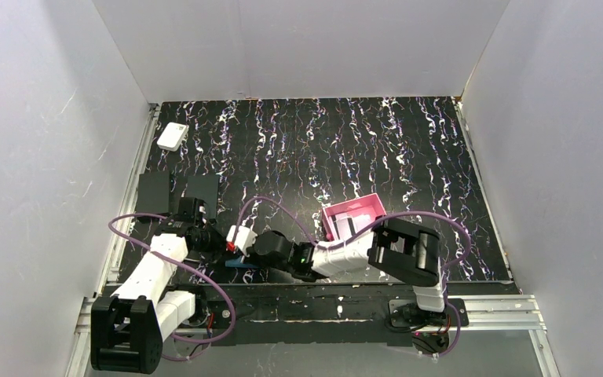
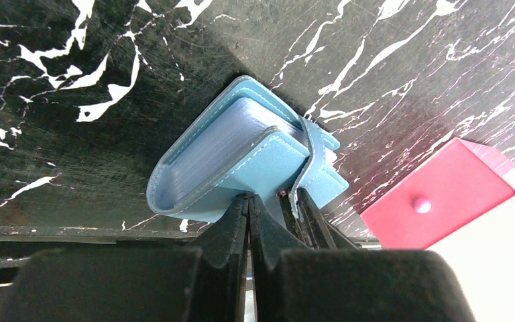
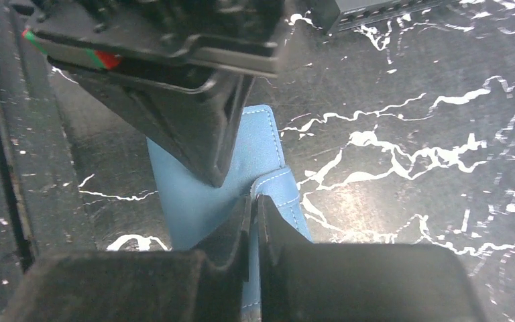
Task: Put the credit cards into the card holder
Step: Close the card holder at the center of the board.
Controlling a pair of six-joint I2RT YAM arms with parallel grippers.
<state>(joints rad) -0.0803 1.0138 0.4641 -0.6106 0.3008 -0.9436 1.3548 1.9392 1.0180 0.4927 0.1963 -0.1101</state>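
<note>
The snap strap folds over the card holder's cover and the robot's right gripper pinches it from the front, so the robot should open that gripper and take the strap from its far side (image 3: 279, 184).
The teal-blue card holder (image 2: 241, 154) lies on the dark marbled table near the front edge, its cover folded over but gaping so the pale slotted pockets show. My left gripper (image 2: 249, 198) is shut and presses down on top of that cover. My right gripper (image 3: 253, 201) comes in from the right and is shut on the holder's (image 3: 194, 194) snap strap. From above, both grippers meet over the holder (image 1: 238, 263), which is mostly hidden under them. The credit cards (image 1: 351, 223) lie in the pink tray, dark and pale, away from both grippers.
The pink tray (image 1: 355, 203) sits right of centre, just behind the right arm. Two matte black slabs (image 1: 153, 193) (image 1: 202, 193) lie at the left. A small white box (image 1: 173, 136) rests at the far left corner. White walls enclose the table.
</note>
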